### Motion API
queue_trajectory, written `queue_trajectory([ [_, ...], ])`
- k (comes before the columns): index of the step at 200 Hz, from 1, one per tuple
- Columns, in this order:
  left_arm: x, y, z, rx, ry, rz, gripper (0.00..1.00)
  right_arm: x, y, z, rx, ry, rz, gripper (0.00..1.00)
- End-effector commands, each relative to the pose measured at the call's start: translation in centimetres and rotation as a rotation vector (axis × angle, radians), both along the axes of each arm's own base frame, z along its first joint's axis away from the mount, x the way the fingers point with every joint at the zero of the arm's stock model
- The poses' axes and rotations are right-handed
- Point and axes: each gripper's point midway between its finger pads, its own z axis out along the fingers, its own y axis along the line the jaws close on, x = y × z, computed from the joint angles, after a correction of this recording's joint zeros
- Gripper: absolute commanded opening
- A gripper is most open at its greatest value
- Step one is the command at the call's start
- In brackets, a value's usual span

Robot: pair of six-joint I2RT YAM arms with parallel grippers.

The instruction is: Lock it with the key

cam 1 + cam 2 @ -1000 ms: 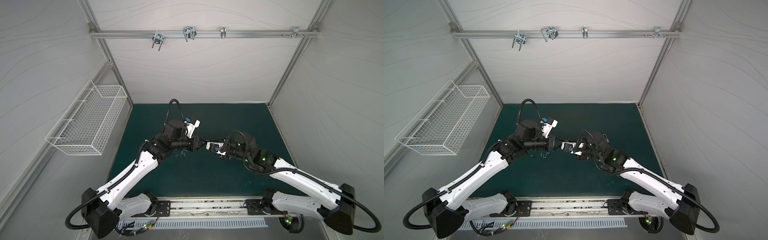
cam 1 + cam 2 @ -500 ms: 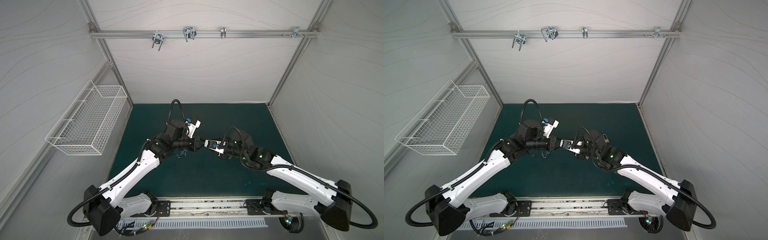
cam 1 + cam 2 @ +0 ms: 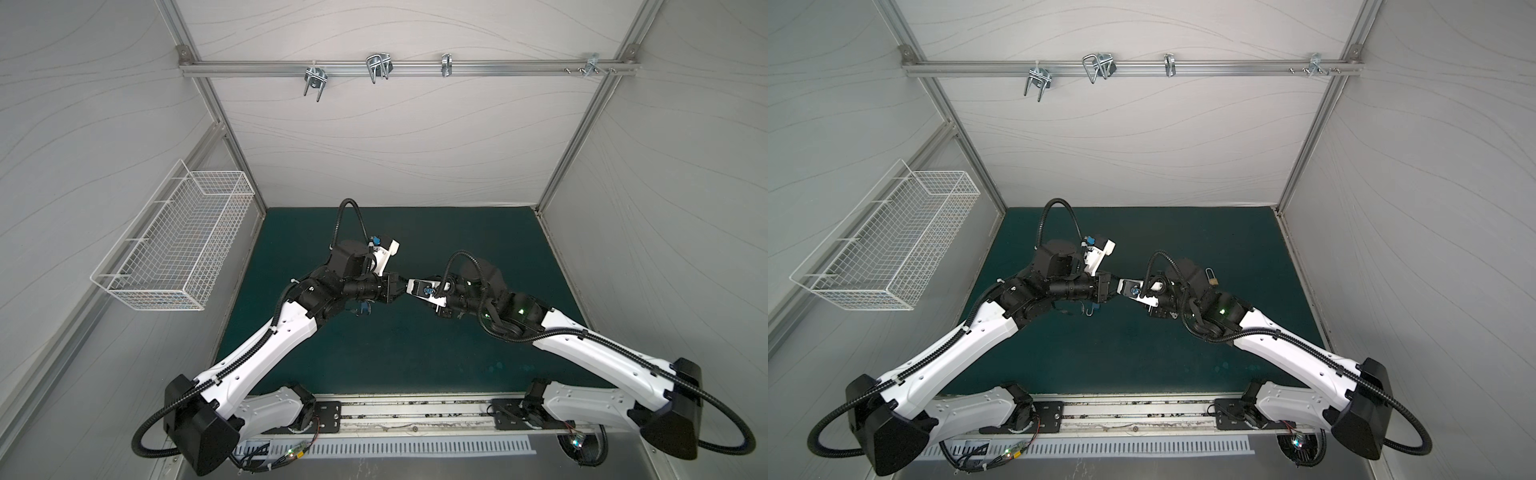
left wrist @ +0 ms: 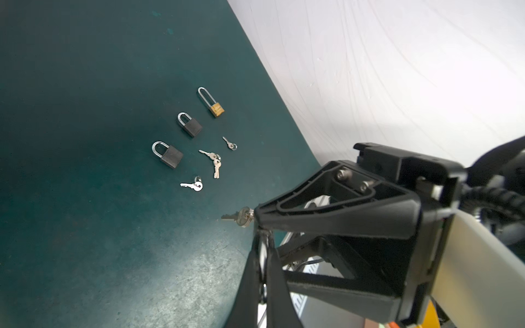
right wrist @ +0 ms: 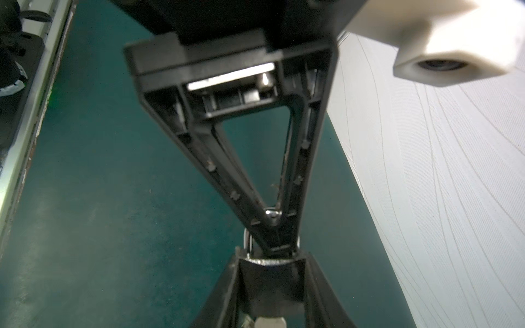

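Next, my right gripper opens, backs off and takes the key (image 4: 244,216), as it is gripping the padlock's body while my left gripper pinches the padlock's shackle.
My right gripper (image 5: 271,257) is shut on a dark padlock (image 5: 270,281), held above the green mat (image 3: 415,349). The lock's silver shackle (image 5: 246,238) points at my left gripper (image 5: 273,227), whose shut fingers pinch the arch of that shackle. In both top views the two grippers meet tip to tip over the middle of the mat: the left gripper (image 3: 398,286) and the right gripper (image 3: 1119,287). One key (image 4: 238,218) on a ring shows beside the right gripper (image 4: 256,216). I cannot tell whether it lies on the mat or hangs.
Two dark padlocks (image 4: 168,154) (image 4: 190,125), a brass long-shackle padlock (image 4: 215,107) and several loose keys (image 4: 193,186) (image 4: 213,163) lie together on the mat near the right wall. A small blue object (image 3: 1094,308) lies under the left arm. A wire basket (image 3: 174,245) hangs on the left wall.
The right arm has kept the padlock at the left gripper, shifting only slightly. The two grippers' tips still meet.
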Motion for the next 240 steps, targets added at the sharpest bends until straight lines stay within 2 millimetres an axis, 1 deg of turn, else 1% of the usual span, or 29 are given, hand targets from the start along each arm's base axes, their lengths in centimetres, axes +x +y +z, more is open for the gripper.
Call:
queue_trajectory([
  [1,0.8,1.2,0.8,-0.059,0.023,0.035,0.00,-3.0,0.7,5.6,0.224,-0.061,0.152,0.00],
  [15,0.8,1.6,1.9,-0.079,0.004,0.033,0.00,-3.0,0.1,4.0,0.179,0.000,0.139,0.00],
  [24,0.7,1.4,2.2,-0.089,0.002,0.022,0.00,-3.2,0.0,3.9,0.162,0.037,0.142,0.01],
  [29,0.8,1.2,2.2,-0.097,0.009,0.017,0.00,-3.4,0.0,3.8,0.155,0.055,0.148,0.07],
  [41,1.0,0.7,2.2,-0.116,0.031,0.003,0.00,-3.4,0.2,4.3,0.162,0.069,0.151,0.34],
  [47,1.1,0.6,2.2,-0.120,0.038,0.003,0.00,-3.3,0.2,4.4,0.167,0.070,0.144,0.43],
  [57,1.3,0.9,2.3,-0.117,0.032,0.020,0.00,-3.0,-0.1,4.7,0.177,0.062,0.120,0.53],
  [69,1.4,1.4,2.6,-0.112,0.016,0.042,0.00,-2.5,-0.7,4.7,0.191,0.060,0.079,0.60],
  [91,1.7,2.9,2.9,-0.127,0.011,0.080,0.00,-0.7,-2.9,4.4,0.251,0.135,-0.053,0.63],
  [109,1.7,3.6,3.5,-0.163,0.016,0.083,0.00,0.0,-4.4,4.0,0.319,0.240,-0.093,0.63],
  [123,1.4,3.7,4.2,-0.203,0.010,0.063,0.00,0.2,-4.9,3.4,0.345,0.309,-0.101,0.63],
  [146,0.5,3.0,5.5,-0.282,-0.007,-0.013,0.00,-0.4,-4.6,2.9,0.345,0.350,-0.058,0.62],
  [174,-0.3,2.5,5.9,-0.319,-0.016,-0.084,0.00,-1.8,-3.7,3.9,0.369,0.368,0.055,0.62],
  [208,-1.3,2.5,6.8,-0.340,-0.058,-0.125,0.00,-1.9,-3.3,4.8,0.396,0.413,0.088,0.63],
  [225,-2.0,2.4,7.5,-0.355,-0.075,-0.164,0.00,-1.1,-3.6,5.7,0.460,0.555,0.077,0.63],
  [240,-2.5,2.5,7.9,-0.357,-0.098,-0.178,0.00,-0.7,-4.0,6.9,0.529,0.694,0.117,0.63],
])
